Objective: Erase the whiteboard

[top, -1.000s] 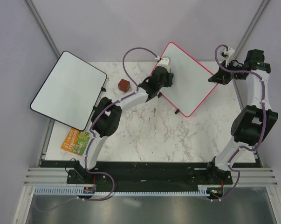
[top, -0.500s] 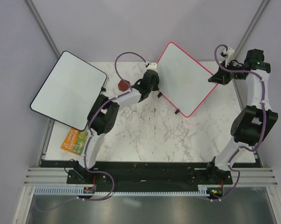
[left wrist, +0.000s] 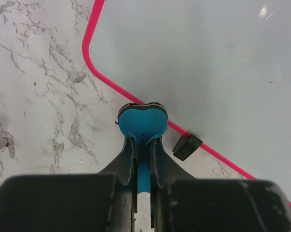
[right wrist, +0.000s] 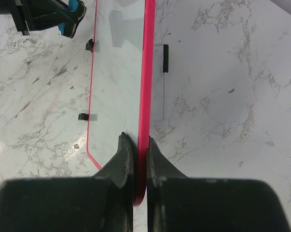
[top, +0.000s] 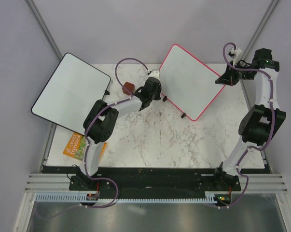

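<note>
The left gripper will release the blue eraser, held low by the board's lower edge, on the bare marble (top: 154,119) beside the thin seam, clear of the whiteboard.
The whiteboard (top: 189,82), white with a thin pink frame, stands tilted at the back of the marble table, and its face looks blank. My right gripper (top: 222,79) is shut on its right corner, and the wrist view shows the jaws (right wrist: 141,145) clamped on the pink rim (right wrist: 147,72). My left gripper (top: 158,93) is shut on a blue eraser (left wrist: 142,121). It holds the eraser low over the table, right at the board's lower left edge (left wrist: 111,82) and beside a black foot (left wrist: 186,146). The eraser also shows in the right wrist view (right wrist: 68,21).
A larger black-framed white board (top: 70,92) overhangs the table's left side. A dark red cube (top: 129,88) sits just left of my left gripper. A colourful booklet (top: 79,146) lies at the left edge. Grey walls close in behind.
My left gripper has moved left with the eraser, from over the whiteboard's left part to just off its left edge. The right gripper and the board have stayed put.
</note>
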Tool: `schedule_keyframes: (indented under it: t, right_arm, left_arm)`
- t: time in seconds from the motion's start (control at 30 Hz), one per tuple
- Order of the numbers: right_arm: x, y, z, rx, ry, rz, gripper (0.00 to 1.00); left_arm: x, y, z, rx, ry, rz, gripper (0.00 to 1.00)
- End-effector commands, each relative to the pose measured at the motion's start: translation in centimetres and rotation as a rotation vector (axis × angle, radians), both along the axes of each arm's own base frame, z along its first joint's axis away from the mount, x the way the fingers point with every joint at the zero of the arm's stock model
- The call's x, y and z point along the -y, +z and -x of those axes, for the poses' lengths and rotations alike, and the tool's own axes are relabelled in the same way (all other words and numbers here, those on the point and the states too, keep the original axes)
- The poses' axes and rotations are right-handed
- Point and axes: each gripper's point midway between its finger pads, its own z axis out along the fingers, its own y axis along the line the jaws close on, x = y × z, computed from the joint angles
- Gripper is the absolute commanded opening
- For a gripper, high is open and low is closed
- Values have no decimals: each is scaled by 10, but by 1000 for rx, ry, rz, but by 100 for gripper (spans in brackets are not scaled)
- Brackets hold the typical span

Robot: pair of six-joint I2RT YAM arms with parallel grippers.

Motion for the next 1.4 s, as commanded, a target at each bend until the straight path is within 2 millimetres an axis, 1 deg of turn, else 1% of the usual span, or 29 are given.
schedule_keyframes:
  t: [0.0, 0.07, 0.2, 0.27, 0.3, 0.33, 0.37, 0.4, 0.47, 0.5, 0.57, 0.6, 0.63, 0.7, 0.73, 0.77, 0.83, 0.87, 0.9, 0.97, 1.0, 1.07, 1.1, 1.17, 1.2, 1.27, 1.3, 1.37]
  right_arm:
    - [-11, -96, 82, -470, 156, 193, 0]
    - [-10, -95, 84, -476, 156, 203, 0]
    - [-3, -93, 84, -478, 142, 218, 0]
    - [-2, -91, 83, -478, 132, 221, 0]
    - [-1, -90, 83, -476, 129, 225, 0]
    - [1, -90, 83, -477, 123, 233, 0]
    - [1, -89, 83, -478, 120, 238, 0]
    - [2, -89, 83, -477, 117, 242, 0]
    - [3, -86, 84, -474, 115, 251, 0]
    - [3, -85, 86, -472, 114, 255, 0]
    - [3, -87, 91, -478, 124, 265, 0]
    - [3, -87, 92, -481, 126, 265, 0]
    - [3, -89, 96, -489, 128, 266, 0]
    - [1, -90, 101, -491, 141, 266, 0]
    - [0, -94, 105, -504, 150, 263, 0]
    - [0, -94, 107, -500, 157, 261, 0]
    - [-2, -95, 112, -503, 164, 252, 0]
    - [0, -94, 112, -498, 160, 245, 0]
    - [-3, -91, 112, -484, 160, 225, 0]
    - [-2, -90, 113, -478, 152, 200, 0]
    - [-5, -89, 115, -472, 154, 175, 0]
    - [-5, -90, 115, -461, 146, 150, 0]
    - [-7, -93, 117, -468, 145, 134, 0]
    - [-7, -98, 117, -465, 141, 133, 0]
    - [-8, -103, 121, -481, 141, 125, 0]
    - [-7, -109, 121, -482, 137, 128, 0]
    - [-6, -114, 124, -492, 132, 126, 0]
    - [-5, -118, 122, -495, 123, 122, 0]
  left_arm:
    - [-3, 58, 1, 115, 9, 48, 2]
    - [-7, 58, 5, 120, 15, 36, 2]
    - [-14, 70, 14, 148, 8, 15, 2]
    - [-16, 76, 23, 154, 0, 9, 2]
    - [-18, 71, 28, 145, -3, 0, 2]
    - [-17, 78, 33, 156, -6, 2, 2]
    - [-17, 78, 38, 155, -8, -1, 2]
    - [-19, 72, 44, 141, -12, -15, 2]
    - [-14, 71, 58, 124, -30, -20, 2]
    - [-16, 60, 66, 88, -37, -49, 2]
    - [-14, 49, 80, 49, -35, -70, 2]
    - [-18, 36, 89, 11, -31, -94, 2]
    - [-19, 28, 98, -23, -32, -109, 2]
    - [-22, 12, 108, -90, -19, -94, 2]
    - [-24, 4, 116, -134, -26, -100, 2]
    - [-24, -1, 121, -162, -18, -87, 2]
    - [-26, -12, 133, -212, -33, -82, 13]
    - [-27, -15, 136, -226, -34, -77, 20]
    - [-29, -19, 140, -241, -37, -81, 37]
    - [-32, -23, 147, -261, -37, -92, 49]
    - [-35, -25, 149, -268, -31, -99, 57]
    - [-36, -25, 154, -270, -41, -106, 63]
    - [-37, -25, 155, -272, -47, -111, 69]
    - [-38, -24, 157, -269, -54, -120, 74]
    - [-37, -24, 158, -266, -56, -122, 79]
    - [-38, -22, 158, -263, -58, -125, 83]
    - [-39, -22, 159, -262, -56, -128, 90]
    - [-40, -21, 159, -259, -58, -134, 92]
